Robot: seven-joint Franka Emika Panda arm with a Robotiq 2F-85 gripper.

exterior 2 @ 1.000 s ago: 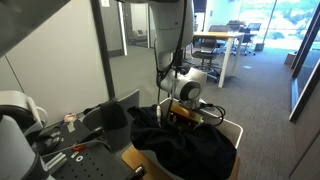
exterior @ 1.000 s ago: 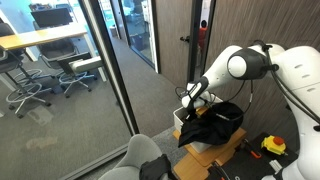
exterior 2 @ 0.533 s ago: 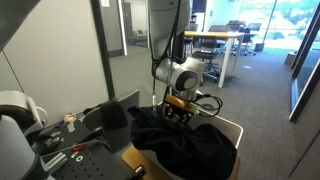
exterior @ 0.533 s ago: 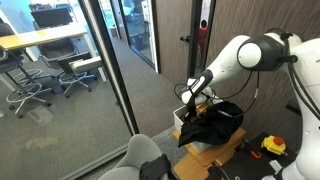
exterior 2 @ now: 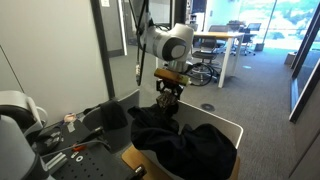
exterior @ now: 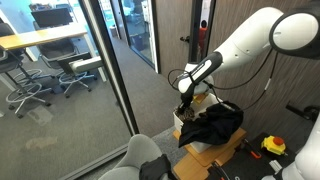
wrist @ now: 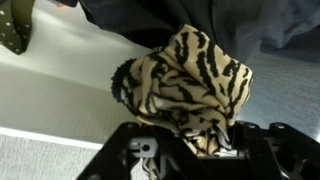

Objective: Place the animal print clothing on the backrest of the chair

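The robot's gripper needs to release the animal print clothing over the grey chair's backrest (exterior: 152, 157), by the dark patch near the top of the backrest. The clothing now hangs just above the black clothing pile.
The animal print clothing (wrist: 190, 75), tan with black stripes, hangs bunched between my gripper's fingers in the wrist view. My gripper (wrist: 205, 150) is shut on it. In both exterior views the gripper (exterior: 186, 99) (exterior 2: 166, 92) holds the cloth just above a pile of black clothing (exterior: 213, 124) (exterior 2: 186, 146). The print itself can be seen there too. The grey chair's backrest (exterior: 142, 157) shows at the bottom of an exterior view, below and to the left of the gripper.
The black clothing lies in a white bin (exterior 2: 233, 126) on a wooden surface (exterior: 228, 152). A glass wall with a dark frame (exterior: 113, 70) stands close beside the bin. Tools lie on a dark table (exterior 2: 70, 140). Office desks and chairs stand beyond the glass.
The arm has risen and the gripper has lifted up out of the black pile, bringing the animal print clothing with it.
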